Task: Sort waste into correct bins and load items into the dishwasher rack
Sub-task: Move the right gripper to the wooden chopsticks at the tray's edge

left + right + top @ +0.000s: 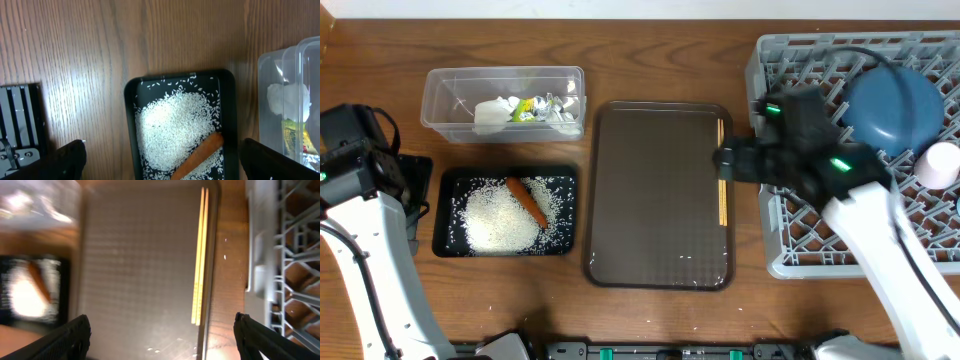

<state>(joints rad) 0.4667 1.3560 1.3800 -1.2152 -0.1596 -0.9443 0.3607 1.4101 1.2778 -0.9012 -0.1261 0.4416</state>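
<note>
My right gripper is going to close on the middle of the inner chopstick [721, 182] [197, 262], the one nearer the centre of the brown serving tray.
The black tray [451, 240] holds the white rice heap [498, 220] and the orange carrot [528, 200]; both also show in the left wrist view, rice [175, 125] and carrot [199, 155]. The clear tub [440, 95] holds the crumpled napkin [492, 113] and the foil wrappers [535, 106]. The chopsticks [722, 185] lie along the right edge of the brown serving tray [655, 200]. A blue plate [892, 108] and a white cup [940, 165] sit in the grey rack [790, 250]. My left gripper [160, 167] is open above the black tray. My right gripper [162, 335] is open above the chopsticks [200, 260].
The right arm [800, 140] reaches from over the rack's left edge towards the serving tray. The left arm [360, 170] stands at the far left beside a black mount [20, 125]. The right wrist view is blurred. The light blue bowl does not show apart from the plate.
</note>
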